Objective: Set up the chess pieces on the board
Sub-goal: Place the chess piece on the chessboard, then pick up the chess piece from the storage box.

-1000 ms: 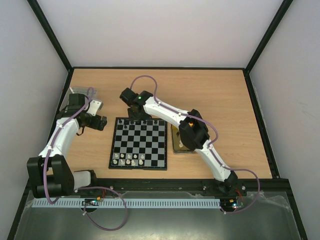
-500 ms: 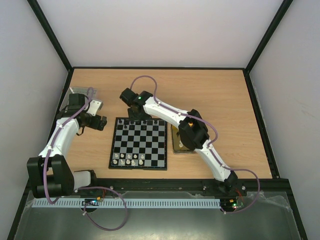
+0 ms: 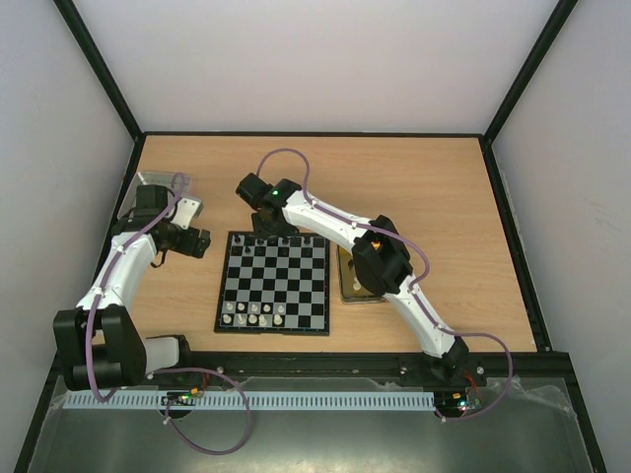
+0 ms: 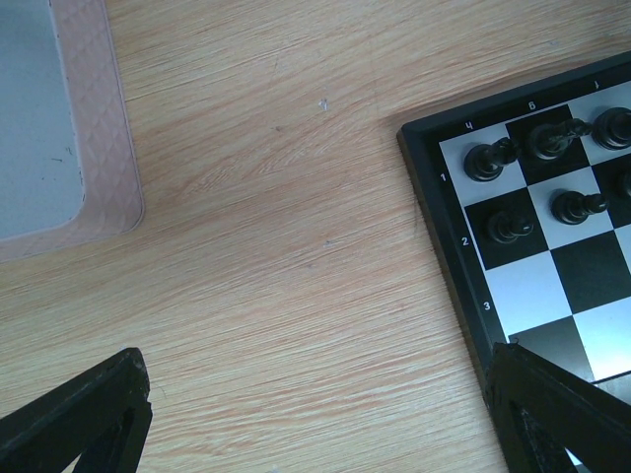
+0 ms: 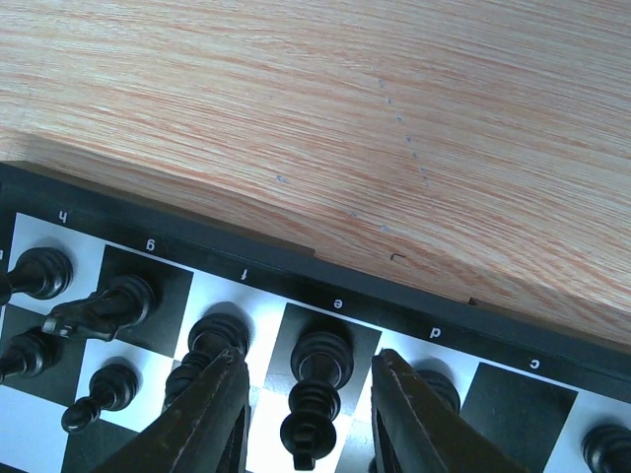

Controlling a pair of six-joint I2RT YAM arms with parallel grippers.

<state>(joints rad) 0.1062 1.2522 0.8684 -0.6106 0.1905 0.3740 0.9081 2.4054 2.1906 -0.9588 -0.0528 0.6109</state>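
A black piece on the gold tray [image 3: 351, 263] beside the board should be next for my right gripper to go to and close on.
The board [image 3: 276, 286] lies in the middle of the table. White chess pieces [image 3: 253, 313] stand along its near edge and black ones [image 3: 288, 239] along its far edge. My right gripper [image 3: 268, 229] hangs over the far row. In the right wrist view it [image 5: 308, 367] is open, with a black piece [image 5: 320, 357] upright on the e square between the fingers [image 5: 212, 394], touching neither. My left gripper [image 3: 202, 241] is open over bare wood left of the board. In the left wrist view it [image 4: 317, 394] holds nothing, and the board's corner [image 4: 449, 236] carries black pieces [image 4: 488, 160].
A gold tray [image 3: 350, 284] sits right of the board, partly under the right arm. A grey lid with a pale rim [image 4: 39, 128] lies at the far left. More black pieces [image 5: 104, 307] crowd both sides of the right fingers.
My right gripper's jaws have spread apart, letting go of the black piece on the e square. Both arms stay where they were.
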